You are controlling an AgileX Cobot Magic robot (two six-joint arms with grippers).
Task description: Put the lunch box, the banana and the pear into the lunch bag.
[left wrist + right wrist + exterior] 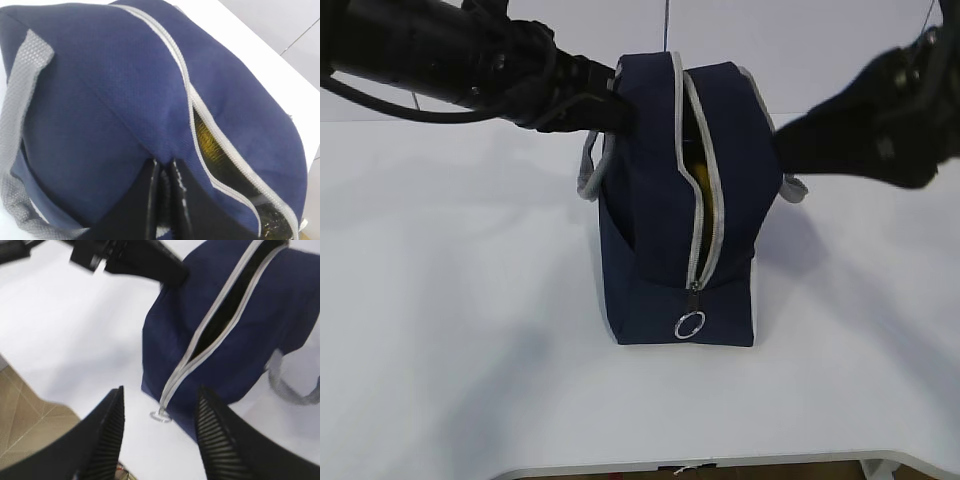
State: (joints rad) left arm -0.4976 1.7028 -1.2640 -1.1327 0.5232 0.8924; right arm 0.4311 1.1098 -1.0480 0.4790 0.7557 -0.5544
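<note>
I pinch too high above the ring pull on the lunch bag's upper side, so next my left gripper opens and takes the lunch bag's side fabric lower down (638,238).
The navy lunch bag (660,220) stands upright mid-table, its grey zipper (705,200) parted over the top and down the front. The ring pull (690,325) hangs near the base. My left gripper (617,108) is shut, pinching the bag's fabric (100,100) at the upper left side. A pucker of cloth sits between its fingertips (152,172). My right gripper (161,392) is open and holds nothing, hovering to the bag's right with the ring pull (161,415) seen between its fingers. Something yellow (205,137) shows inside the slit; I cannot tell what. Lunch box, banana and pear are hidden.
The white table (450,300) stretches round the bag, with its front edge (720,466) near the bottom of the exterior view. A grey webbing handle (590,175) hangs on the bag's left, another (290,387) droops on the right. The right arm (870,130) stays to the right of the bag.
</note>
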